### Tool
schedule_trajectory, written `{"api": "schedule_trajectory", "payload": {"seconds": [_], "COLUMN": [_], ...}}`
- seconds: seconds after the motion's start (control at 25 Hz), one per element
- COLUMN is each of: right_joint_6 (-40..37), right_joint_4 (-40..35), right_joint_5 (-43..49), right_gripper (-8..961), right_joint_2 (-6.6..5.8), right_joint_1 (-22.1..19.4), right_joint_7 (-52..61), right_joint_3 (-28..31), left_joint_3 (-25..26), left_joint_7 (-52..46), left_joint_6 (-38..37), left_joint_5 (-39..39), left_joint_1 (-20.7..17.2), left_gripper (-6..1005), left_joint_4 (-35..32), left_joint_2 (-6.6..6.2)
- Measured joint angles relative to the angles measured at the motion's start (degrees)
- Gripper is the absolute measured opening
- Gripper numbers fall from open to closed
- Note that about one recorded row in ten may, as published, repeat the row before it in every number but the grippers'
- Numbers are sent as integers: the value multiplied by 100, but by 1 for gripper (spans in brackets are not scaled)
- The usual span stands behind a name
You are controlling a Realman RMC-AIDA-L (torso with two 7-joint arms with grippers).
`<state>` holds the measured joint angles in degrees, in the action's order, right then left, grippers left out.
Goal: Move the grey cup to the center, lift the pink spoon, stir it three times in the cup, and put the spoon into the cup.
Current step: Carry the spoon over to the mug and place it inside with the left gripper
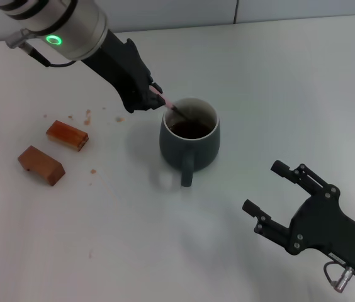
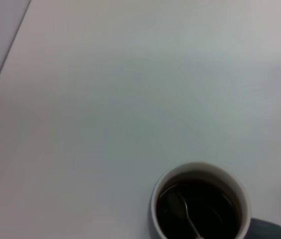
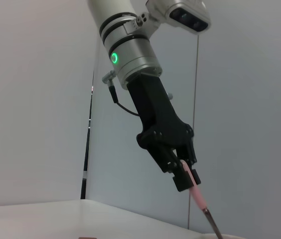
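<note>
The pink spoon, which slants down into the cup now, will be let go by my left gripper inside the grey cup, against the rim point(image 1: 171, 125) facing the brown blocks.
The grey cup point(image 1: 190, 139) stands upright near the middle of the table, handle toward me, dark liquid inside. My left gripper point(image 1: 154, 95) is just left of and above its rim, shut on the pink spoon point(image 1: 167, 101). The spoon slants down into the cup, its metal bowl sunk in the liquid point(image 2: 180, 206). The cup also shows in the left wrist view point(image 2: 200, 204). The right wrist view shows the left gripper point(image 3: 185, 174) holding the pink handle point(image 3: 198, 196). My right gripper point(image 1: 272, 189) is open and empty, low at the front right, apart from the cup.
Two brown rectangular blocks point(image 1: 67, 135) point(image 1: 41, 165) lie at the left with small crumbs around them. The white table point(image 1: 278, 82) runs to a wall at the back.
</note>
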<state>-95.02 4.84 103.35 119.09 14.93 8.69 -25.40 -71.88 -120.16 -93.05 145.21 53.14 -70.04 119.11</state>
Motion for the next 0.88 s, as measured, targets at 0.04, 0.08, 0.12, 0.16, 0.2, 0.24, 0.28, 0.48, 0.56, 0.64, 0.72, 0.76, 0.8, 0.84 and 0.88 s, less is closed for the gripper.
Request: {"api": "schedule_trajectory", "payload": {"seconds": [0.04,0.08,0.12,0.16,0.2,0.24,0.28,0.48,0.56,0.64,0.72,0.76,0.8,0.84,0.88], "right_joint_6": [0,0,0,0,0,0,0,1,1,1,1,1,1,1,1], "right_joint_4": [0,0,0,0,0,0,0,0,0,-1,0,-1,0,0,2], "right_joint_5": [0,0,0,2,3,7,12,18,16,16,17,17,17,18,18], "right_gripper": [787,787,787,787,787,787,787,787,787,786,786,786,786,786,786], "right_joint_2": [0,0,0,0,0,0,0,0,0,0,0,0,0,0,0], "right_joint_1": [4,9,9,20,25,29,36,45,53,60,63,65,68,71,72], "right_joint_7": [0,0,0,1,1,1,1,1,1,1,2,1,2,2,1], "right_joint_3": [0,0,0,0,0,0,0,0,0,0,0,0,0,0,0], "left_joint_3": [-121,-121,-189,-244,-304,-346,-376,-375,-343,-335,-336,-348,-361,-392,-392], "left_joint_7": [-26,-26,-36,-39,-41,-41,-41,-41,-31,-30,-32,-33,-33,-35,-35], "left_joint_6": [35,35,35,23,-3,-35,-71,-154,-118,-36,71,126,169,243,243], "left_joint_5": [-88,-88,-148,-199,-244,-265,-278,-154,-18,122,205,215,222,210,210], "left_joint_1": [2,2,3,3,1,-5,-13,-45,-48,-49,-47,-40,-31,-14,-14], "left_gripper": [137,137,137,138,138,138,138,138,138,138,138,138,138,138,138], "left_joint_4": [-1,-1,-1,-1,-1,-1,-1,-1,4,12,15,22,28,38,38], "left_joint_2": [0,0,0,0,0,0,0,-12,-17,-19,-18,-14,-11,-6,-6]}}
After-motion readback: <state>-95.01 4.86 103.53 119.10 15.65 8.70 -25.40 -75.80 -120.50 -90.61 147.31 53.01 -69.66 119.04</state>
